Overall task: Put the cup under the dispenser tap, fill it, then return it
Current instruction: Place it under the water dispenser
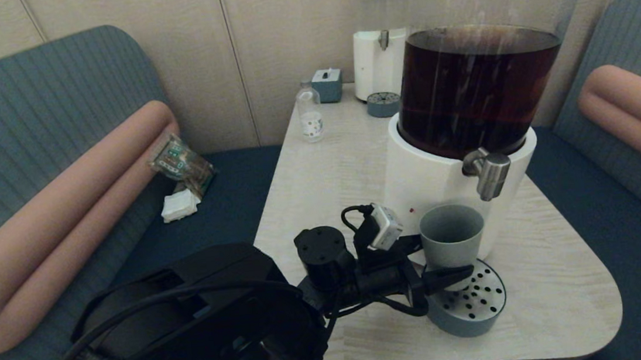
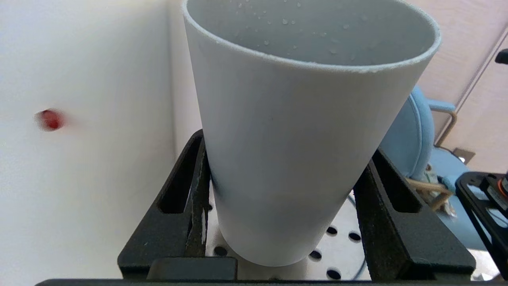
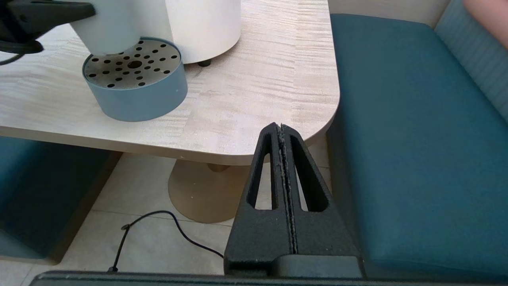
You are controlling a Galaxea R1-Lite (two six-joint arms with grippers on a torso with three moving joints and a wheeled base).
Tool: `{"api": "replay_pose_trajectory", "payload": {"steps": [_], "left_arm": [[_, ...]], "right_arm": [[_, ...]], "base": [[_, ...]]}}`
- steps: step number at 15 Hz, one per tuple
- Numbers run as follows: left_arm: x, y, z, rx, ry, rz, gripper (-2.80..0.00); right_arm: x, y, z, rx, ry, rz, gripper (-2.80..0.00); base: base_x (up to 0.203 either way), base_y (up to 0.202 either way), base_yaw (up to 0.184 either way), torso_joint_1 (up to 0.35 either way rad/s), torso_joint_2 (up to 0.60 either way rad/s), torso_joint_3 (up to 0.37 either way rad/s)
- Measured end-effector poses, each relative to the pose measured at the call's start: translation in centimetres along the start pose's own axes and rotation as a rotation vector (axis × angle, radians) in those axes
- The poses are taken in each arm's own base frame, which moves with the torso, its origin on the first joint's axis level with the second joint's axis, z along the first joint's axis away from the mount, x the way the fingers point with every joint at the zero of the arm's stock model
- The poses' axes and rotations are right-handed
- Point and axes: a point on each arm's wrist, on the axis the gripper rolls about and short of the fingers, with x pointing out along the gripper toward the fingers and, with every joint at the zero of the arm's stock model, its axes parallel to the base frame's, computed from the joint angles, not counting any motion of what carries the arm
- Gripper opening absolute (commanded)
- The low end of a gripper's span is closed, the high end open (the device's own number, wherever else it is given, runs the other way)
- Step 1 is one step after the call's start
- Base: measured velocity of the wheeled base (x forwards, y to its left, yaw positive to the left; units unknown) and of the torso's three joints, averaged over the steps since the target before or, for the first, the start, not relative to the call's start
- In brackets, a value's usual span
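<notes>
Next, my left gripper sets the grey-blue cup, now upright at the tray's back, down on the holes in the middle of the perforated drip tray (image 1: 475,296) (image 2: 328,221).
The grey-blue cup (image 1: 452,235) is held upright just above the perforated drip tray (image 1: 477,306), close against the dispenser's white base (image 1: 424,185). Its rim lies below the brushed-metal tap (image 1: 490,174) and slightly to its left. My left gripper (image 1: 441,261) is shut on the cup, one black finger on each side of its lower half. In the left wrist view the cup (image 2: 293,139) holds no liquid, only droplets on its inner wall. My right gripper (image 3: 281,127) hangs shut and empty below the table's near right corner, outside the head view.
The tank of dark brown liquid (image 1: 476,88) towers over the cup. A small clear bottle (image 1: 309,113), a tissue box (image 1: 327,84) and a second dispenser (image 1: 381,50) with its own tray stand at the back. Blue bench seats (image 3: 408,131) flank the table (image 1: 320,180).
</notes>
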Motion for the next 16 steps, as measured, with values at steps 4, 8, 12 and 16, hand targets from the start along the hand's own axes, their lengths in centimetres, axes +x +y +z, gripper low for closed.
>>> {"api": "replay_pose_trajectory", "payload": {"steps": [4,8,12,16], "left_arm": [[0.4,0.0,-0.6,-0.006,0.000,-0.001,-2.80],[0.7,-0.1,-1.1,-0.011,0.001,-0.008,-2.80],[1.1,-0.4,-1.4,-0.016,0.002,-0.016,-2.80],[1.2,-0.5,-1.6,-0.017,0.004,-0.018,-2.80]], "right_arm": [[0.0,0.0,0.0,0.000,0.000,0.001,-2.80],[0.0,0.0,0.0,0.000,0.000,0.000,-2.80],[0.0,0.0,0.0,0.000,0.000,0.001,-2.80],[0.0,0.0,0.0,0.000,0.000,0.001,-2.80]], "base": [[0.000,0.000,0.000,0.000,0.00,0.000],[0.000,0.000,0.000,0.000,0.00,0.000],[0.000,0.000,0.000,0.000,0.00,0.000],[0.000,0.000,0.000,0.000,0.00,0.000]]}}
